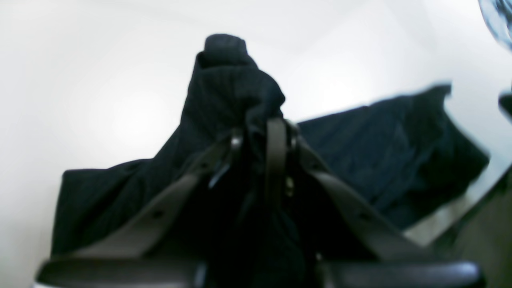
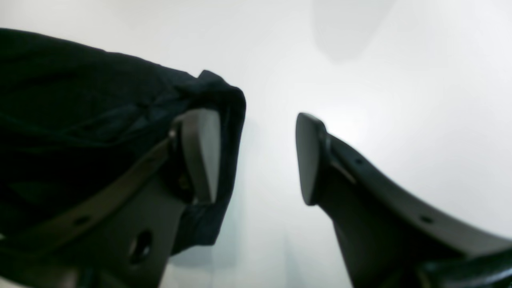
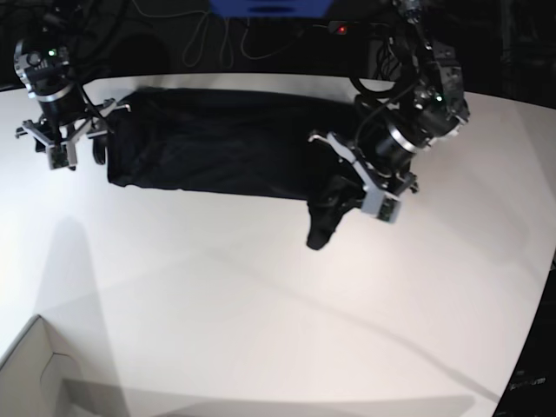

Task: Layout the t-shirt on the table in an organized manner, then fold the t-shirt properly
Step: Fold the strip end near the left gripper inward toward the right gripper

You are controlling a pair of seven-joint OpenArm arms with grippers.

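I will use my left gripper to let go of the bunched fabric at the folded-over end of the black t-shirt point(image 3: 278, 185), around the t-shirt's middle.
The black t-shirt point(image 3: 217, 143) lies stretched in a long band across the far half of the white table point(image 3: 261, 287). My left gripper point(image 3: 343, 193) is at the shirt's right end, shut on a bunch of fabric that hangs in a dark lobe below it. In the left wrist view the fingertips point(image 1: 276, 136) meet inside the t-shirt point(image 1: 224, 92). My right gripper point(image 3: 76, 155) stands open at the shirt's left end. In the right wrist view its left finger point(image 2: 200, 156) rests against the t-shirt point(image 2: 80, 100) edge, and the right gripper point(image 2: 256, 158) holds nothing between its fingers.
A pale cardboard box corner point(image 3: 35, 373) shows at the near left. Cables point(image 3: 217, 35) and dark equipment run behind the table's far edge. The table's curved edge point(image 3: 534, 321) falls away at the right. Bare white tabletop spreads in front of the shirt.
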